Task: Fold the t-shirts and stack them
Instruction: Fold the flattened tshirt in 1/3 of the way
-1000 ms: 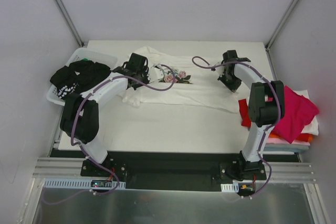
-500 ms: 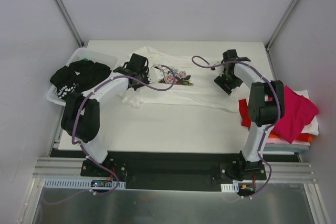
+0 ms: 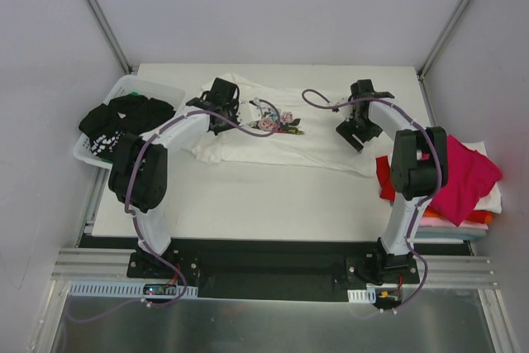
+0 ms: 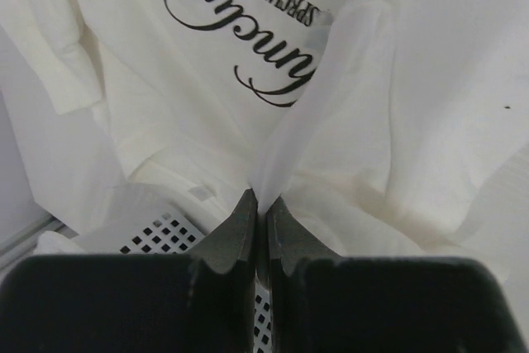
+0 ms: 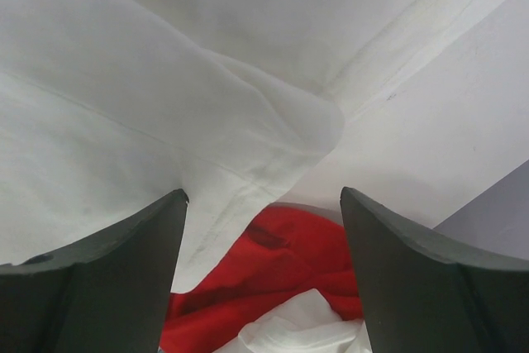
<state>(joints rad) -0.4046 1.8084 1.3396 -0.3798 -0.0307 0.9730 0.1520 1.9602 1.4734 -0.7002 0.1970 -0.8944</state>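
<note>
My left gripper should open and take the crumpled edge (image 3: 205, 153) of the white t-shirt by the basket, as it now pinches a raised fold inside the t-shirt and that edge lies crumpled.
A white t-shirt (image 3: 314, 142) with a floral print and dark script (image 4: 240, 6) lies spread across the far half of the table. My left gripper (image 3: 220, 121) is at its left side, shut on a raised pinch of the white cloth (image 4: 281, 155); the jaws (image 4: 259, 204) meet with the fold between them. At the shirt's right edge, my right gripper (image 3: 353, 133) hangs open just above the cloth (image 5: 165, 80) with nothing in it. Between its fingertips (image 5: 264, 204) the shirt's hem and a red t-shirt (image 5: 273, 279) below show.
A white plastic basket (image 3: 161, 90) at the table's left edge holds a black t-shirt with white print (image 3: 124, 117). A pile of folded t-shirts sits off the right edge: magenta (image 3: 463, 179), red (image 3: 386, 178), orange (image 3: 430, 217). Grey walls stand close on three sides.
My right gripper has opened and let go of the shirt's right edge. My left gripper, still shut on the cloth, has shifted a little toward the far side.
</note>
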